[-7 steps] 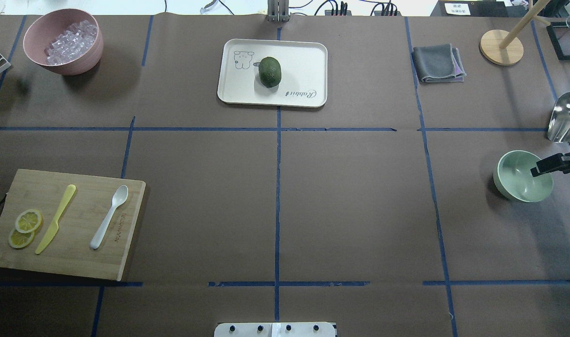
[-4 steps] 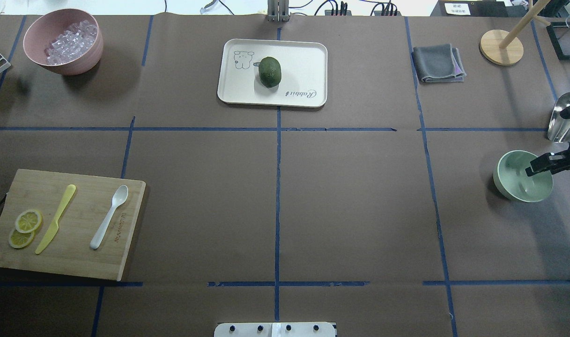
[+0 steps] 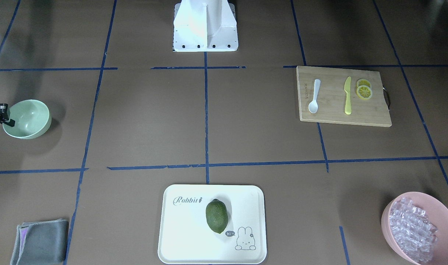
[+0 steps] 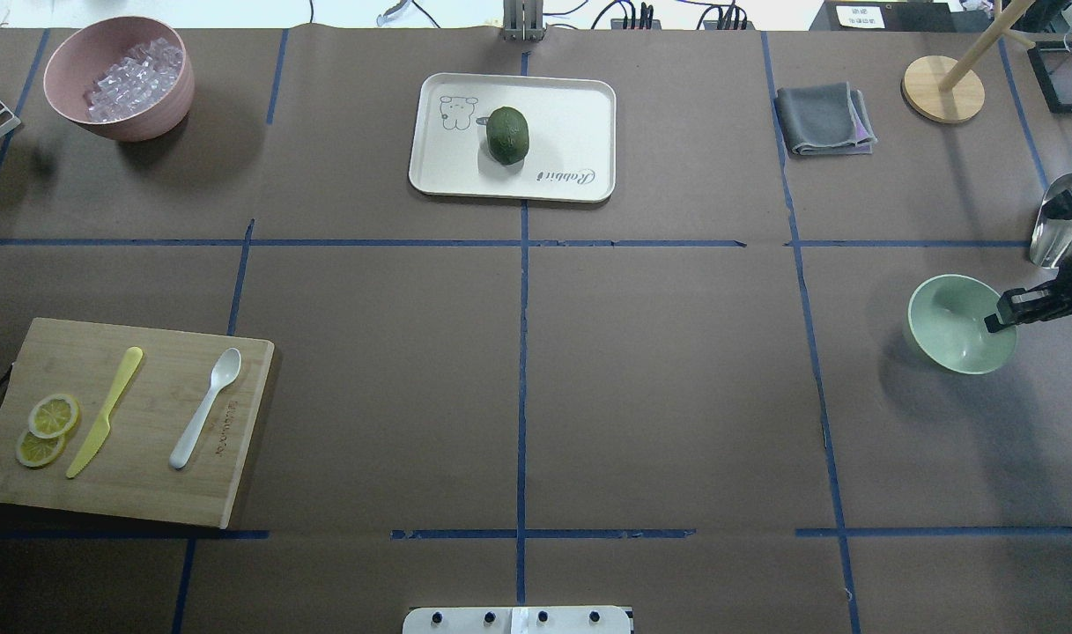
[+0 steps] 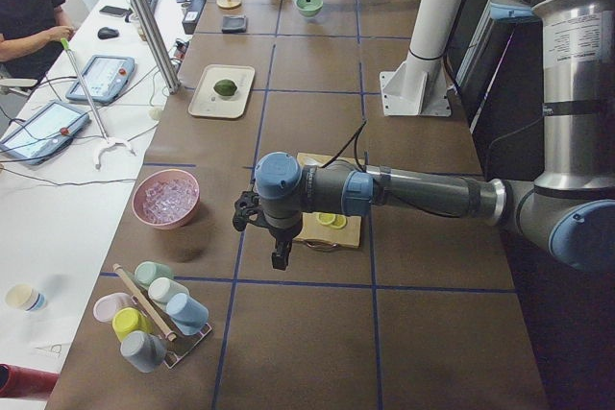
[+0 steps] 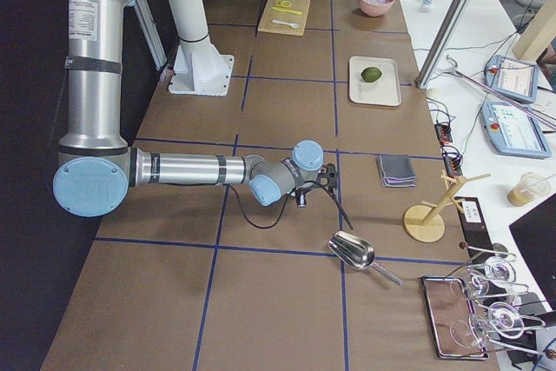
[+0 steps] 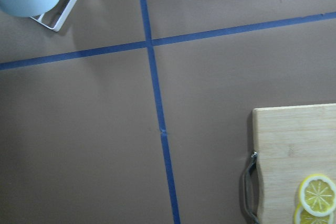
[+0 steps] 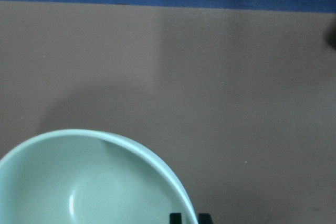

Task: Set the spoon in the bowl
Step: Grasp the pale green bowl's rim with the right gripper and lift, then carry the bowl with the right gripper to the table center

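I should set the mint-green bowl on the blue tape line [image 3: 207, 113] running to the white tray with my right gripper.
The white spoon [image 4: 205, 407] lies on the wooden cutting board [image 4: 152, 493] at the near left, right of the yellow knife [image 4: 104, 412]; it also shows in the front-facing view [image 3: 314, 96]. The mint-green bowl [image 4: 950, 321] sits at the far right and also shows in the front-facing view [image 3: 27, 117]. My right gripper [image 4: 998, 319] is shut on the bowl's right rim; the right wrist view shows the bowl [image 8: 89, 182] with fingertips [image 8: 176, 216] astride the rim. My left gripper [image 5: 280, 258] hangs left of the board; I cannot tell whether it is open.
Two lemon slices [image 4: 49, 424] lie on the board. A pink bowl of ice cubes [image 4: 117, 79] stands far left. A white tray [image 4: 571, 106] holds a green fruit [image 4: 507, 135]. A grey cloth [image 4: 824, 119], a wooden stand [image 4: 942, 88] and a metal scoop [image 4: 1060, 220] are at the right.
My right gripper has moved left and slightly away from the robot, and the green bowl has moved with it. The spoon and the board have not moved.
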Controlling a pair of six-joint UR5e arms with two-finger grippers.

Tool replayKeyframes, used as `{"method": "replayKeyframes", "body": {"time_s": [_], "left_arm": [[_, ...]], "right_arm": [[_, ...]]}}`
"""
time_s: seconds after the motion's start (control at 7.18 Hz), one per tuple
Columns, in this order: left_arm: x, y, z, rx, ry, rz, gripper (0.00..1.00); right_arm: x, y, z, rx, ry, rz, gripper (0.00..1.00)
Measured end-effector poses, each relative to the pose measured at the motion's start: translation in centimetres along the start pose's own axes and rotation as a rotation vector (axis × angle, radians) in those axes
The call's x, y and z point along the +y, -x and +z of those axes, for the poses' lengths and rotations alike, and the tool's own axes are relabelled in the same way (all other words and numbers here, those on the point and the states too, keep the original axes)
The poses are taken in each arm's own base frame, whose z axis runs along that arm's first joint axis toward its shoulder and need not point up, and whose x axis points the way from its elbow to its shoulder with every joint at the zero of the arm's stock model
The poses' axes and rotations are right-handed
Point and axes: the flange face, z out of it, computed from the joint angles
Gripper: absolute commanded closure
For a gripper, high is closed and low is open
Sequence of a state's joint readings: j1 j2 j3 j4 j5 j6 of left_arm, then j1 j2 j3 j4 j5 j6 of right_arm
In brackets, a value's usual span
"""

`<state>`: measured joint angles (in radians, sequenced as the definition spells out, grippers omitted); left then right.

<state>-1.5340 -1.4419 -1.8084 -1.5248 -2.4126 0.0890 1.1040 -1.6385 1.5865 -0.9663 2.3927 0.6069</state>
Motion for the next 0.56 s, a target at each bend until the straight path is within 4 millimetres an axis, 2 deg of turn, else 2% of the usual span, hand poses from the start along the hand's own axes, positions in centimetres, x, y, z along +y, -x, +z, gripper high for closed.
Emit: {"method": "replayKeyframes", "body": {"time_s": [0.14, 0.28, 0.56], "left_arm": [[0.0, -0.1, 0.0, 0.005, -0.002, 0.002, 0.00], [0.1, -0.1, 0.0, 0.007, -0.005, 0.005, 0.00], [0.8, 0.2, 0.4, 0.007, -0.021, 0.028, 0.00]], "right_arm": [[-0.6, 4.2, -0.7, -0.035, -0.013, 0.019, 1.00], [-1.5, 9.7, -0.8, -0.080, -0.015, 0.054, 1.00], [-2.8, 21.7, 0.9, -0.167, 0.019, 0.115, 1.00]]}}
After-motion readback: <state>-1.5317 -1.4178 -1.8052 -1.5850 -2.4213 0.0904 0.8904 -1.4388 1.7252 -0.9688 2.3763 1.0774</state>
